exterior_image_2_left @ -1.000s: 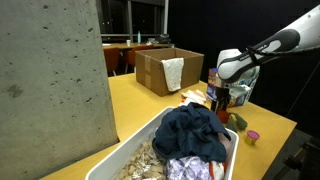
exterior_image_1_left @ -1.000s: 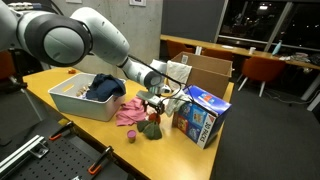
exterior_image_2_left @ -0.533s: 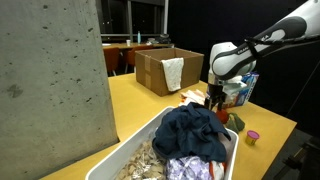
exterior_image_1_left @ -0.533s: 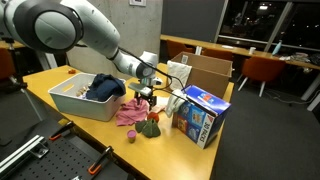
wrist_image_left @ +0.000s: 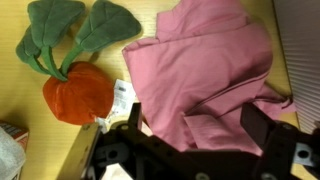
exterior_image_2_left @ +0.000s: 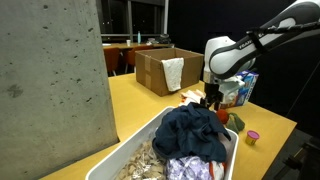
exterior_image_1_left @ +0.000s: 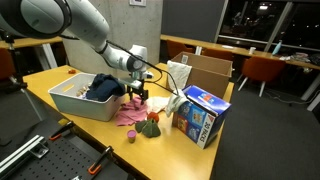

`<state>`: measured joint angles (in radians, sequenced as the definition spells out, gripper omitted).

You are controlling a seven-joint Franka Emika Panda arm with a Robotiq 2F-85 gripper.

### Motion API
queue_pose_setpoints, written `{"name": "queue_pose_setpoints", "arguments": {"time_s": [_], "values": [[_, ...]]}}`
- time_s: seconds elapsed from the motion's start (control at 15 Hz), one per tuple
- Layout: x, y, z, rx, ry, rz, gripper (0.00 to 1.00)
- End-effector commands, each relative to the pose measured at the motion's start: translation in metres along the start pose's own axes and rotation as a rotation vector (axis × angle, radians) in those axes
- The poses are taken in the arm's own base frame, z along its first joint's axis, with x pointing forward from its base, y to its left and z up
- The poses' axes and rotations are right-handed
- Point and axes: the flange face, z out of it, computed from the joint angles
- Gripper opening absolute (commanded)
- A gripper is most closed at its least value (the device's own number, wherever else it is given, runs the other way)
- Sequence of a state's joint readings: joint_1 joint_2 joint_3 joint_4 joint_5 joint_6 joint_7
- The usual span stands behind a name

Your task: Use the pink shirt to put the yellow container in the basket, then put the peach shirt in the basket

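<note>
My gripper is to close next on the folded end of the pink shirt (exterior_image_1_left: 142, 97), the end that is farthest from the small pink cup.
A pink shirt (wrist_image_left: 200, 65) lies crumpled on the yellow table, next to the white basket (exterior_image_1_left: 72, 104); it also shows in an exterior view (exterior_image_1_left: 129, 113). My gripper (wrist_image_left: 197, 130) is open and hovers just above the shirt, one finger on each side of a fold. It shows in both exterior views (exterior_image_1_left: 137, 93) (exterior_image_2_left: 210, 100). The basket (exterior_image_2_left: 150, 150) holds a dark blue cloth (exterior_image_2_left: 195, 130). The yellow container with a pink lid stands on the table, and a separate peach shirt lies beside the pink one.
An orange plush vegetable with green leaves (wrist_image_left: 78, 90) lies beside the shirt (exterior_image_1_left: 150, 127). A small pink cup (exterior_image_1_left: 131, 136) and a blue carton (exterior_image_1_left: 205, 115) stand nearby. An open cardboard box (exterior_image_2_left: 162, 70) sits further back on the table.
The arm has swung away from the blue carton and plush toward the basket. The gripper now hangs over the pink shirt, still open.
</note>
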<state>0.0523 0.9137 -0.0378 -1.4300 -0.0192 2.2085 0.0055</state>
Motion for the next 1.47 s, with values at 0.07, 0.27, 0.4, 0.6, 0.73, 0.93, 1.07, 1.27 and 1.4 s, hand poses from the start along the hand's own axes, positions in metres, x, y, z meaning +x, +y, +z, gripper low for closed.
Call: {"name": "queue_pose_setpoints", "arguments": {"time_s": [0.07, 0.27, 0.4, 0.6, 0.73, 0.93, 1.07, 1.27, 1.4], "values": [[0.018, -0.016, 0.001, -0.047, 0.072, -0.063, 1.00], [0.031, -0.023, 0.012, -0.044, 0.120, -0.096, 1.00], [0.038, -0.025, 0.020, -0.040, 0.134, -0.115, 1.00], [0.051, -0.021, 0.026, -0.038, 0.148, -0.143, 1.00], [0.061, -0.018, 0.026, -0.037, 0.163, -0.158, 1.00], [0.074, -0.017, 0.024, -0.029, 0.194, -0.180, 1.00], [0.078, -0.018, 0.027, -0.019, 0.201, -0.190, 1.00], [0.078, -0.021, 0.037, 0.003, 0.191, -0.199, 1.00], [0.078, -0.021, 0.044, 0.011, 0.185, -0.200, 1.00]]}}
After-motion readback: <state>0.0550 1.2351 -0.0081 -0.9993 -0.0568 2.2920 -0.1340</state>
